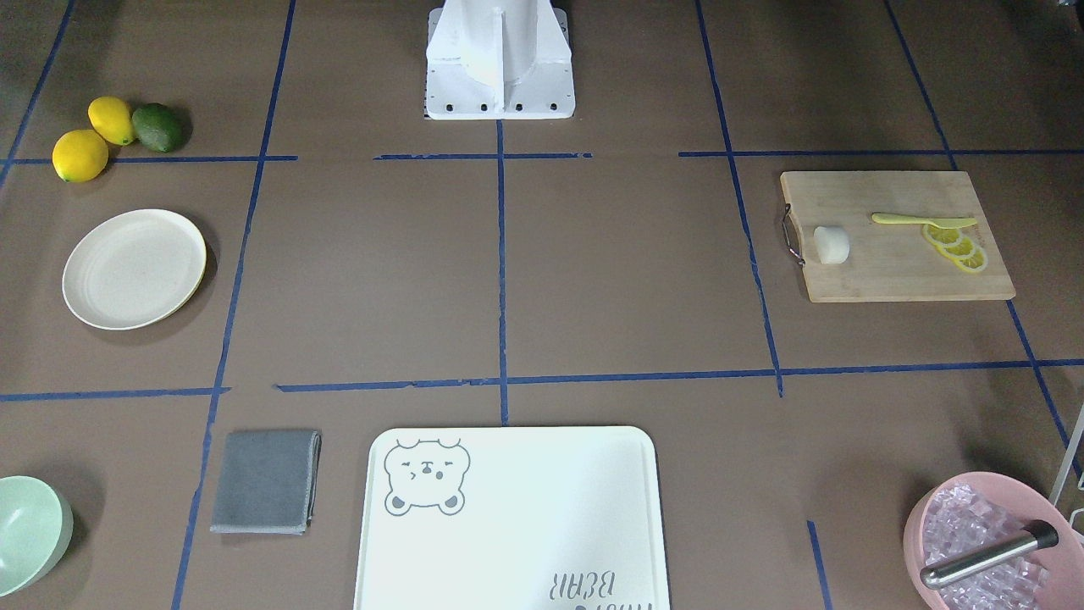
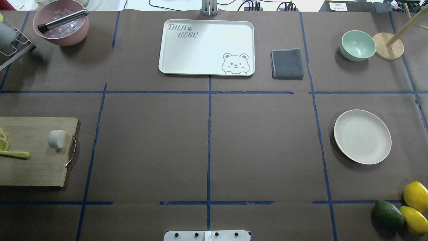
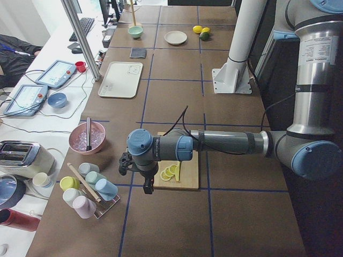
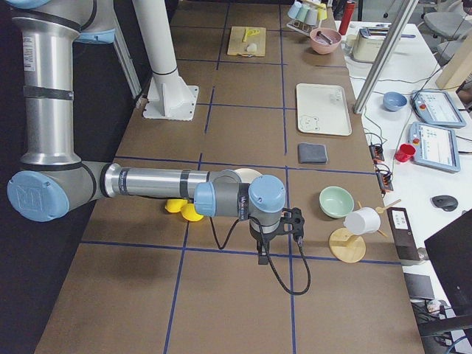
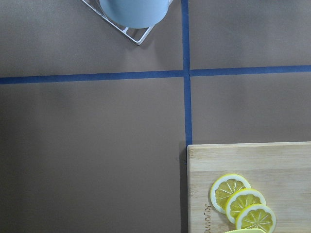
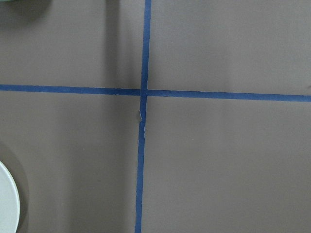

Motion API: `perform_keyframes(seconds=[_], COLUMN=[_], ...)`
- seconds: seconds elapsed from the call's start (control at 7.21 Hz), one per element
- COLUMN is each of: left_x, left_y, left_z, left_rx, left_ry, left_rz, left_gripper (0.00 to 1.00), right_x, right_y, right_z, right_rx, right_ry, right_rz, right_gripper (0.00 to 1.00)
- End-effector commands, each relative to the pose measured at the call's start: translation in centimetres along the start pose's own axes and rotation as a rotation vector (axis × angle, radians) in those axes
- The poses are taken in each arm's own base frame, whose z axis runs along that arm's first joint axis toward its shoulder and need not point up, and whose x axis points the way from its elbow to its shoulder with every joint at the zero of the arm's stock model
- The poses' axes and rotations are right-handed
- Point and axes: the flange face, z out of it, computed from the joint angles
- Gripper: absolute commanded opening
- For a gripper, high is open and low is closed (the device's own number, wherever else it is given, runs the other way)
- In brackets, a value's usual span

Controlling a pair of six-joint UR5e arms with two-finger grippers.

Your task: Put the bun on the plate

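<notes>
The fingers of my right gripper should close on the rim of the cream plate [image 1: 66, 265] [image 6: 19, 206], on the side farthest from the cutting board.
The small white bun [image 1: 831, 245] [image 2: 56, 139] lies on a wooden cutting board [image 2: 36, 167] at the robot's left end of the table. The round cream plate [image 1: 134, 268] [image 2: 362, 136] sits far off at the robot's right end with nothing on it; its rim [image 6: 7, 204] shows in the right wrist view. My left gripper [image 3: 146, 187] hangs beyond the board's outer end, above the table. My right gripper [image 4: 262, 258] hangs past the plate. Both show only in the side views, so I cannot tell whether they are open or shut.
Lemon slices [image 1: 957, 247] and a yellow-green knife [image 1: 921, 220] share the board. Two lemons [image 1: 95, 137] and an avocado [image 1: 158, 127] lie near the plate. A bear-printed tray [image 2: 206, 47], grey cloth [image 2: 287, 63], green bowl [image 2: 357, 45] and pink ice bowl [image 2: 62, 25] line the far edge.
</notes>
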Motion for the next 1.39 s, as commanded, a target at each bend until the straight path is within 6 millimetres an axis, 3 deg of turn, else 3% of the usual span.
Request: perform_keyframes(seconds=[0.0,0.28,0.42,0.69,0.97,1.25], left_x=[0.2,0.7,0.7,0.7,0.8,0.8], left_y=[-0.2,-0.7,-0.7,-0.7,-0.8,-0.8], left_z=[-0.1,-0.4,-0.4,-0.4,-0.5,-0.5], left_rx=[0.008,0.055,0.062,0.064,0.067,0.067], left_ry=[0.000,-0.002,-0.002,-0.002,-0.002,-0.002], left_rz=[0.013,0.063,0.070,0.072,0.061,0.060], left_gripper=[1.00,1.00,1.00,1.00,1.00,1.00], right_x=[-0.8,-6.8,-10.9,-16.3,-18.4,-18.9], right_y=[-0.2,-2.0,-2.3,-1.7,1.8,4.5], right_z=[-0.1,2.8,5.3,8.5,12.4,14.6], right_rx=[0.005,0.053,0.050,0.054,0.067,0.054], right_ry=[-0.006,-0.031,-0.046,-0.092,-0.090,-0.090], right_rz=[0.018,0.021,0.038,0.086,0.064,0.032], right_gripper=[1.00,1.00,1.00,1.00,1.00,1.00])
